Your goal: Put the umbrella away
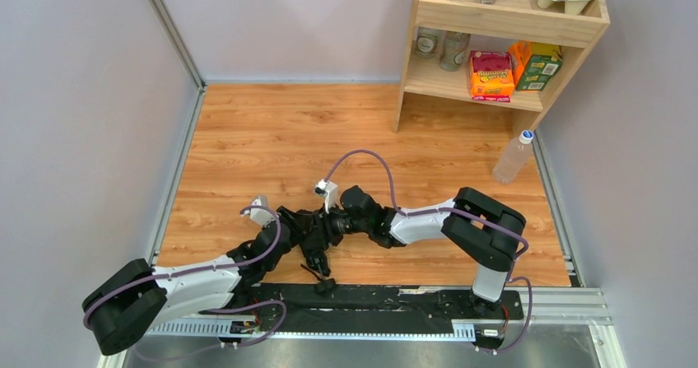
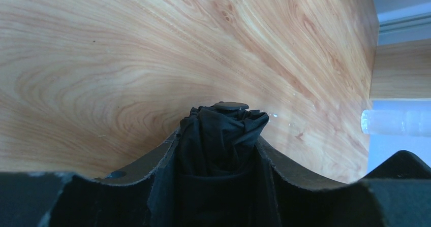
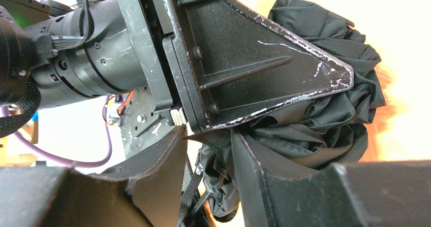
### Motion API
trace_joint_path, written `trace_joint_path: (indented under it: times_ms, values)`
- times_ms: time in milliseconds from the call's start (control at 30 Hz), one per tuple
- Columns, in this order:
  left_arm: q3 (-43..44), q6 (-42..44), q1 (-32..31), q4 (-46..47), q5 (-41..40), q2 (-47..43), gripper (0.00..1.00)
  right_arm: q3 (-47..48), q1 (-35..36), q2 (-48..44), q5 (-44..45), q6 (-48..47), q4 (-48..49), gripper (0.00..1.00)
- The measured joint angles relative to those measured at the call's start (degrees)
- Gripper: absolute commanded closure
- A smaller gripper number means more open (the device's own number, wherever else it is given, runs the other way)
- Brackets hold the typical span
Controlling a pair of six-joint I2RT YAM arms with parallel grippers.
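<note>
My left gripper should release the umbrella on the middle of the wooden table [image 1: 328, 216], with the umbrella's handle toward the table's near edge. The umbrella is now held low in my left gripper only, with my right gripper open beside it.
The umbrella [image 1: 313, 238] is a bundle of black fabric low in the middle of the wooden table, held in my left gripper only. Its small black handle [image 1: 325, 286] hangs toward the near edge. My left gripper [image 1: 298, 222] is shut on the folded canopy; in the left wrist view the fabric [image 2: 223, 135] fills the gap between the fingers and a flat black end cap [image 2: 231, 105] sticks out past them. My right gripper [image 1: 333, 230] comes in from the right. In the right wrist view its jaws [image 3: 208, 156] stand open beside the strap and fabric [image 3: 325, 110], right beside the left finger [image 3: 254, 59].
A wooden shelf [image 1: 428, 67] with boxes, cups and bottles stands at the back right. A clear plastic bottle [image 1: 514, 156] stands beside it near the right wall and also shows in the left wrist view [image 2: 396, 123]. Grey walls close in the left and back.
</note>
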Motion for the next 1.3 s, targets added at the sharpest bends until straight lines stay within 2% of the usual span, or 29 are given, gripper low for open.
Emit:
trace_joint_path:
  times_ms: [167, 267, 333, 400, 467, 533, 600, 767, 833, 933, 1033, 1167, 1300]
  values:
    - [0.0, -2.0, 0.0, -1.3, 0.8, -1.0, 1.0, -2.8, -0.5, 0.3, -1.0, 4.3, 6.2, 0.53]
    - [0.0, -2.6, 0.0, -2.4, 1.2, -2.3, 1.0, -4.2, -0.9, 0.7, -1.4, 6.5, 9.3, 0.7]
    - [0.0, -3.0, 0.0, -2.6, 1.6, -2.9, 1.0, -4.7, -1.3, 0.8, -0.9, 7.6, 9.7, 0.9]
    - [0.0, -3.4, 0.0, -2.8, 1.8, -3.2, 1.0, -4.6, -1.5, 0.9, 0.7, 8.4, 8.8, 0.93]
    - [0.0, -4.2, 0.0, -3.3, 1.6, -3.2, 1.0, -4.3, -1.2, 0.9, 2.5, 9.7, 7.4, 0.89]
    - [0.0, -4.6, 0.0, -4.1, 1.3, -3.2, 1.0, -2.9, -0.3, 0.6, 4.9, 10.1, 4.2, 0.72]
    - [0.0, -4.9, 0.0, -4.2, 1.1, -3.2, 1.0, -1.4, 0.5, 0.3, 6.6, 9.7, 1.7, 0.65]
    - [0.0, -7.3, 0.3, -4.0, 1.3, -3.1, 1.0, -0.4, 2.1, -1.8, 8.5, 6.1, -1.9, 0.61]
    - [0.0, -7.6, 0.2, -3.7, 1.6, -2.7, 1.0, -0.4, 2.2, -1.9, 8.3, 5.3, -1.7, 0.65]
    - [0.0, -8.8, 0.2, -2.9, 2.6, -2.4, 1.0, -0.4, 1.9, -1.3, 6.2, 5.1, -0.4, 0.65]
    - [0.0, -10.6, 0.2, -0.8, 3.7, -2.4, 1.0, -1.0, 1.6, 0.0, 3.5, 6.1, 2.4, 0.55]
    - [0.0, -11.0, -0.2, 1.4, 5.8, -3.8, 1.0, -3.2, 1.3, 0.8, 0.3, 9.2, 8.2, 0.57]
    - [0.0, -10.7, -0.2, 1.0, 6.1, -4.5, 1.0, -2.8, 1.3, 0.4, 0.1, 8.5, 6.5, 0.55]
